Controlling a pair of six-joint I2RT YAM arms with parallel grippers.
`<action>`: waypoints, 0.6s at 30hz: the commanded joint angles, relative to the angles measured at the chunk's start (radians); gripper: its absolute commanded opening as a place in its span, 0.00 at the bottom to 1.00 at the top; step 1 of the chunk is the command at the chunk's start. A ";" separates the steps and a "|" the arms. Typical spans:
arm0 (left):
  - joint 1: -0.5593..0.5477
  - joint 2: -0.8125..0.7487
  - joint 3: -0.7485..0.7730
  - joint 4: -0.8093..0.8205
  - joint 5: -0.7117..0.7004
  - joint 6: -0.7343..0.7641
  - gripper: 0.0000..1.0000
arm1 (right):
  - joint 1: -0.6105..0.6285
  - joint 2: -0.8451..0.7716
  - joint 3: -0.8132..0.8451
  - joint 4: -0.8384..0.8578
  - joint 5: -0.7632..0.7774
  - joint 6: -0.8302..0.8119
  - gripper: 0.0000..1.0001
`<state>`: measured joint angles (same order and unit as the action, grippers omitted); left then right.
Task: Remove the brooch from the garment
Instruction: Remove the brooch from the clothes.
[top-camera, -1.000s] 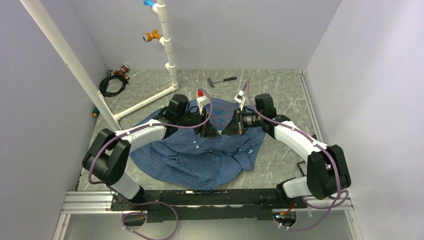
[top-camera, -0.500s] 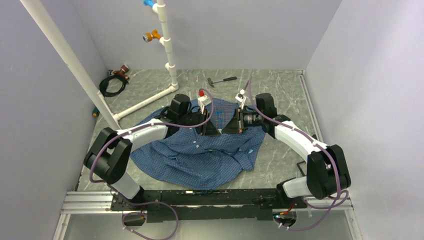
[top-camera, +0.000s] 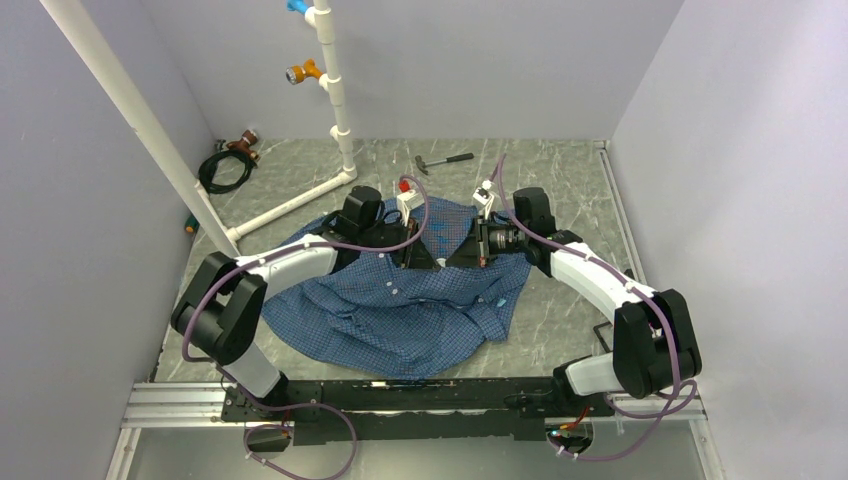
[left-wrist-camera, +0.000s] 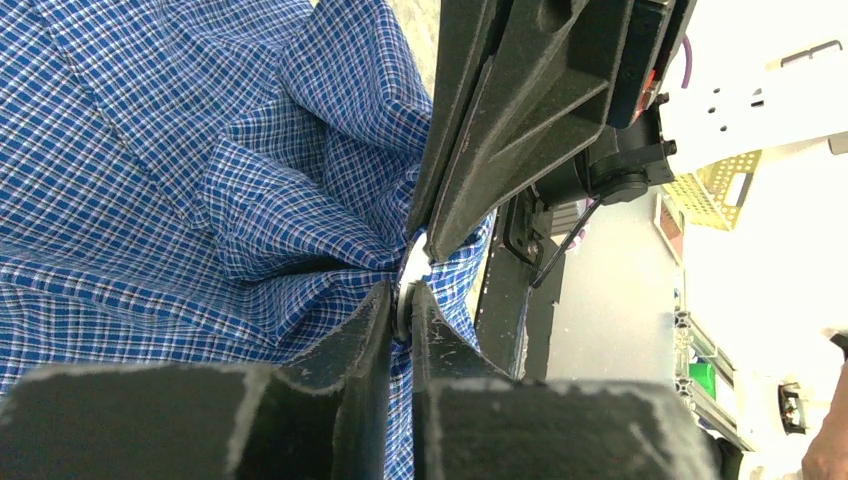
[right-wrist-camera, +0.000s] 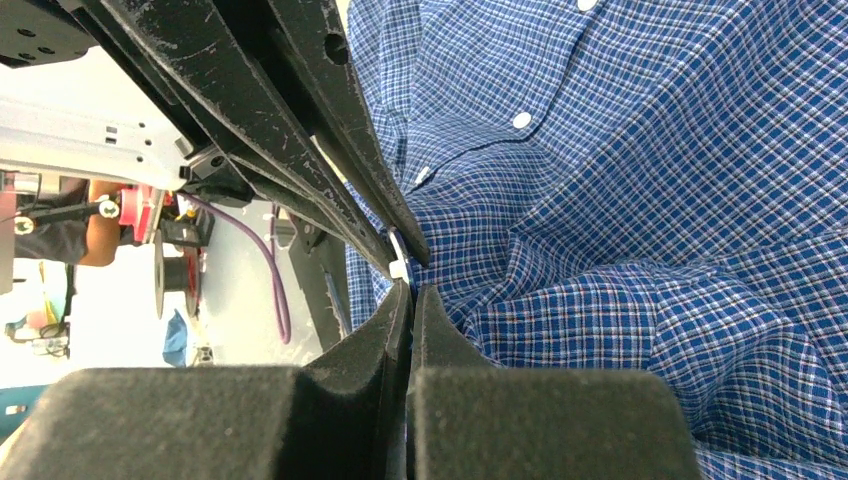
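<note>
My left gripper should open, back off and pinch the brooch's edge (left-wrist-camera: 404, 325), because the brooch sits deep in it, close against my right gripper's fingers.
The blue checked shirt (top-camera: 400, 320) lies crumpled in the middle of the table. My left gripper (top-camera: 428, 262) and right gripper (top-camera: 450, 262) meet tip to tip over its upper middle. In the left wrist view my left gripper (left-wrist-camera: 402, 300) is shut on a small thin dark-and-pale piece, seemingly the brooch (left-wrist-camera: 411, 268) edge-on, with bunched shirt cloth (left-wrist-camera: 150, 150) around it. Its pink face is hidden. In the right wrist view my right gripper (right-wrist-camera: 410, 292) is shut on the other end of that same pale piece (right-wrist-camera: 397, 255).
A white pipe frame (top-camera: 335, 100) stands at the back left, with a black cable coil (top-camera: 225, 170) beside it. A hammer (top-camera: 445, 160) lies behind the shirt. White shirt buttons (right-wrist-camera: 521, 120) show near my right fingers. Walls close in both sides.
My left arm has shifted slightly to the right and forward. Both grippers stay shut on the pale piece, tip to tip over the shirt.
</note>
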<state>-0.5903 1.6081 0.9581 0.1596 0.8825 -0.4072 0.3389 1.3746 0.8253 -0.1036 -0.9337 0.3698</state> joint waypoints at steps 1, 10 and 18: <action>0.003 0.004 0.005 0.035 0.011 0.007 0.18 | 0.000 -0.017 0.011 0.043 -0.032 0.006 0.00; 0.023 -0.064 -0.016 0.090 0.070 0.022 0.41 | 0.000 -0.014 0.012 0.034 -0.037 -0.036 0.00; 0.105 -0.084 -0.059 0.219 0.156 0.050 0.37 | 0.000 -0.017 0.017 0.027 -0.086 -0.082 0.00</action>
<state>-0.5140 1.5696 0.9249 0.2642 0.9691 -0.4049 0.3389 1.3746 0.8249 -0.1043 -0.9665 0.3305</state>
